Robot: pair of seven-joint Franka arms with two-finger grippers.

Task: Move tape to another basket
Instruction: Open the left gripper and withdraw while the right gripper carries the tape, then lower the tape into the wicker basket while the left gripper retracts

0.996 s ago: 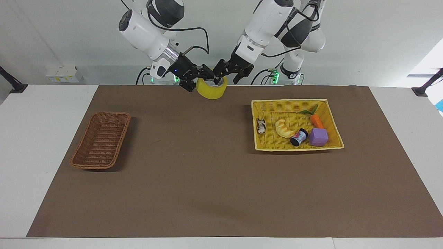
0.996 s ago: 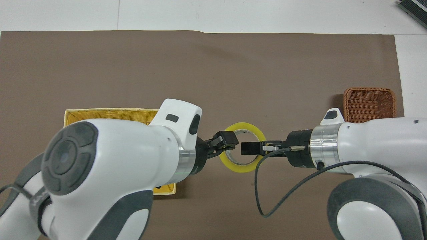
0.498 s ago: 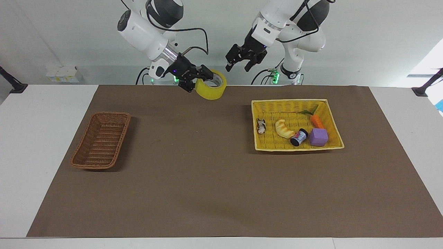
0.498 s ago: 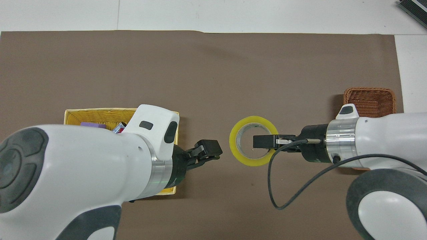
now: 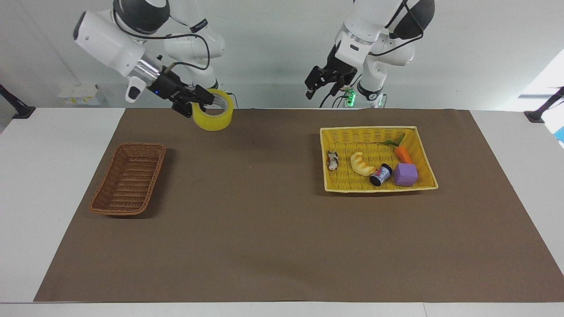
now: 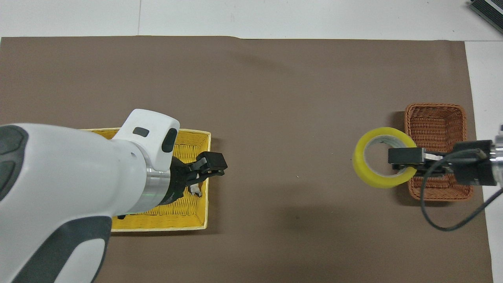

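Note:
The yellow tape, now hanging raised well above the mat, will leave my right gripper on the middle of the brown wicker basket's bottom (image 6: 439, 157).
The yellow tape (image 5: 213, 119) (image 6: 359, 165) hangs in the air, my right gripper (image 5: 200, 100) (image 6: 401, 157) shut on its wall with one finger inside the ring. From overhead the roll overlaps the brown wicker basket's (image 5: 128, 178) (image 6: 436, 125) edge that faces the table's middle. In the facing view it is raised well above the mat, over the strip closest to the robots. The brown basket holds nothing. My left gripper (image 5: 320, 90) (image 6: 210, 167) is open, holds nothing, and waits high over the yellow basket's edge.
The yellow woven basket (image 5: 374, 132) (image 6: 206, 204) sits toward the left arm's end. It holds a croissant toy (image 5: 362, 164), a carrot (image 5: 403, 154), a purple cube (image 5: 405, 174), a small can (image 5: 380, 175) and a small figure (image 5: 332, 160). A brown mat (image 5: 264, 220) covers the table.
My left gripper let go of the tape and drew back up toward its base. My right arm carried the tape from the table's middle toward the brown basket.

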